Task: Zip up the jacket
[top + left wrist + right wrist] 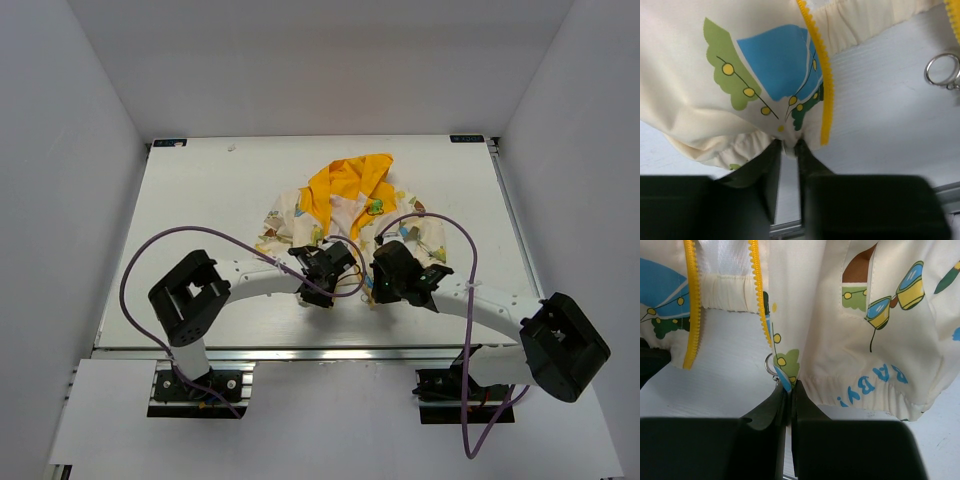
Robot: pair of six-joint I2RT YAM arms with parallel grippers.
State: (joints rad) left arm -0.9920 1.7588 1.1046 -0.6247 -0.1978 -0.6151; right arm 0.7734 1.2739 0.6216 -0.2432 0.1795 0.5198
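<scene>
The robot's left gripper pinches the gathered hem a little away from the bottom end of the zipper row, so it should open and grip closer to the yellow teeth [825, 136] before lifting.
The cream jacket [350, 205] with cartoon prints and an orange hood lies on the white table, hood at the far end. Its front is open: two yellow zipper rows [756, 290] run apart in the right wrist view. My left gripper [788, 147] is shut on the gathered bottom hem of one front panel [715, 75], beside its zipper teeth [822, 75]. My right gripper [790, 385] is shut on the bottom corner of the other panel [840, 315], right next to a metal pull ring [770, 365]. In the top view both grippers [335, 255] [385, 262] sit at the jacket's near edge.
The white table [200, 200] has a raised metal rail along its near edge [300, 352]. Purple cables [200, 240] loop over both arms. White walls enclose the table at the back and sides. The pull ring also shows at the right edge of the left wrist view [942, 70].
</scene>
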